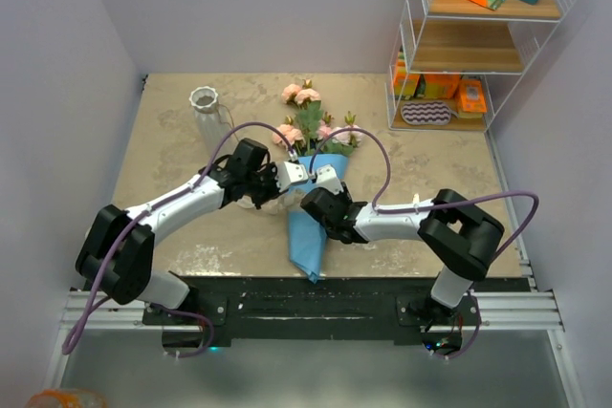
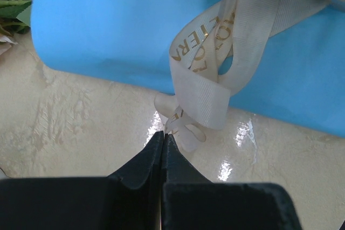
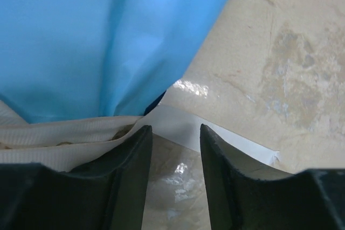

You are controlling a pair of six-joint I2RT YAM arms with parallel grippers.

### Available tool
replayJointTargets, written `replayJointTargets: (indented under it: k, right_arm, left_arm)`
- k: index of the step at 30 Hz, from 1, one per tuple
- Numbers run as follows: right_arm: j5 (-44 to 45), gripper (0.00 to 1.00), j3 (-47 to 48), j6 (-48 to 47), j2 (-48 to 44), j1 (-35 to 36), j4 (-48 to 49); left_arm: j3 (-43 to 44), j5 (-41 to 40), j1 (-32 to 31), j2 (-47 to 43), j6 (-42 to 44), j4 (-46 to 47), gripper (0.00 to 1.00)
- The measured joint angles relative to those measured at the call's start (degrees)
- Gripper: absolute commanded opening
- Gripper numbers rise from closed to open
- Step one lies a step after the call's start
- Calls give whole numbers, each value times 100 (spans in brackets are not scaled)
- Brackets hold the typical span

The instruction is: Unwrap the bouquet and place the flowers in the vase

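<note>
The pale ribbon tail crosses my right gripper's open fingers; I need to back off, turn along it, pinch it beside the blue paper (image 3: 163, 113).
The bouquet lies in the middle of the table, its blue paper cone (image 1: 308, 226) pointing toward the arms and its pink flowers (image 1: 308, 119) at the far end. A beige ribbon (image 2: 202, 74) with gold lettering is looped over the paper. My left gripper (image 2: 163, 133) is shut, pinching a ribbon partway along, just above the table, with its tail sticking out past the gripper. On the cone's right side, my right gripper (image 3: 175, 127) is open, with a ribbon (image 3: 59, 133) band draped on its left finger and a pale tail just past its tips. The vase (image 1: 205, 107) stands upright at the back left.
A white wire shelf (image 1: 478, 45) with boxes stands at the back right corner. Both arms (image 1: 191, 200) meet over the bouquet's waist, their cables arching above it. Walls close in on the left and the back.
</note>
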Motion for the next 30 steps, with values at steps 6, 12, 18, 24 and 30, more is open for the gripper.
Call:
replayJointTargets:
  k: [6, 12, 18, 24, 30]
  right_arm:
    - [-219, 3, -127, -293, 85, 0, 625]
    - [-81, 0, -275, 385, 63, -24, 831]
    - [129, 17, -348, 2011, -275, -184, -109]
    - [144, 56, -619, 3198, -1027, -529, -986]
    - [-116, 63, -824, 3593, -1248, -920, -966]
  left_arm:
    - [2, -42, 2, 57, -15, -7, 0]
    - [0, -138, 11, 59, -13, -31, 0]
    - [0, -173, 39, 57, -11, -103, 0]
    - [0, -214, 87, 57, 0, -127, 0]
    - [2, -212, 87, 57, 9, -129, 0]
